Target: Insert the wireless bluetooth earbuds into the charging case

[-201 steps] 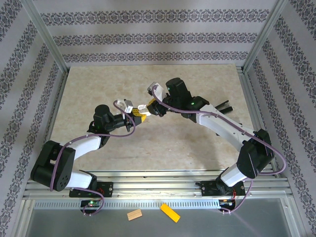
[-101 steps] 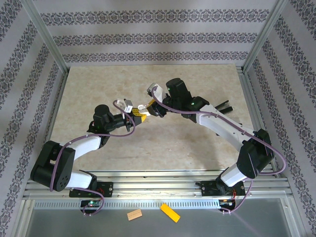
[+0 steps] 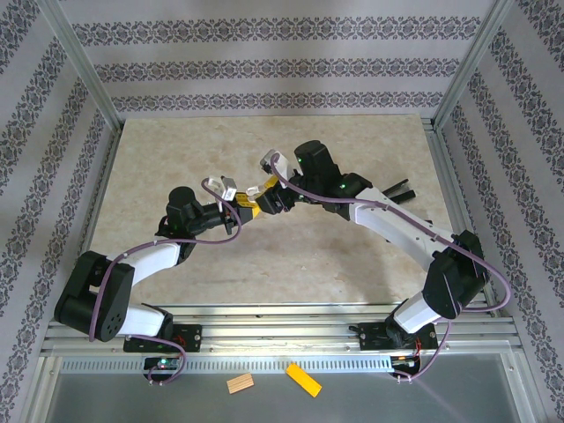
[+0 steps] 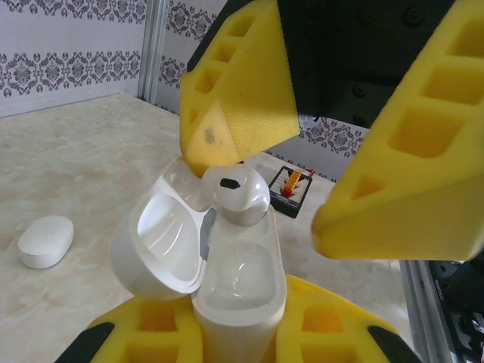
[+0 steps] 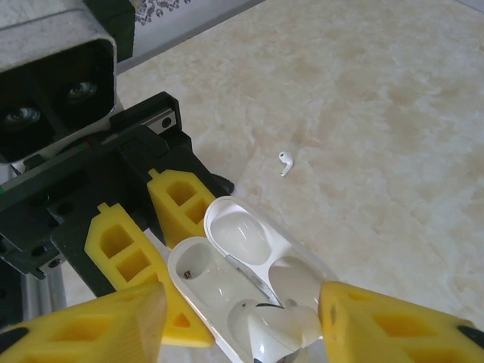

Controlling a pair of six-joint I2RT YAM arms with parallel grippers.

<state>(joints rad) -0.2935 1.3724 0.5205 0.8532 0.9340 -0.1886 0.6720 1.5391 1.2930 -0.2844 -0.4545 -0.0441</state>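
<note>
The head of the earbud stands high and crooked over the far slot of the case, so I will take the earbud by its head [image 5: 281, 331] with my right gripper and turn it to seat.
My left gripper [image 4: 238, 327] is shut on the body of the white charging case [image 4: 242, 291], held upright with its lid [image 4: 155, 246] swung open to the left. One white earbud [image 4: 238, 193] sits in the far slot of the case, its head sticking up. My right gripper [image 4: 265, 195] hangs over it, open, with the yellow fingers [image 4: 238, 83] spread to either side. In the right wrist view the same earbud [image 5: 276, 333] lies between the spread fingers, right gripper [image 5: 242, 318]. A second earbud [image 5: 285, 162] lies loose on the table beyond the case [image 5: 200, 280].
A closed white case [image 4: 45, 240] rests on the marble table to the left. A black holder with red and yellow bits [image 4: 291, 189] lies near the right frame rail. Both grippers meet mid-table [image 3: 256, 201]. A wooden block [image 3: 240, 383] and an orange piece [image 3: 302, 379] lie outside the front rail.
My right gripper's jaws have spread apart and let go of the earbud, which stays in the case's slot. The left arm has held still.
</note>
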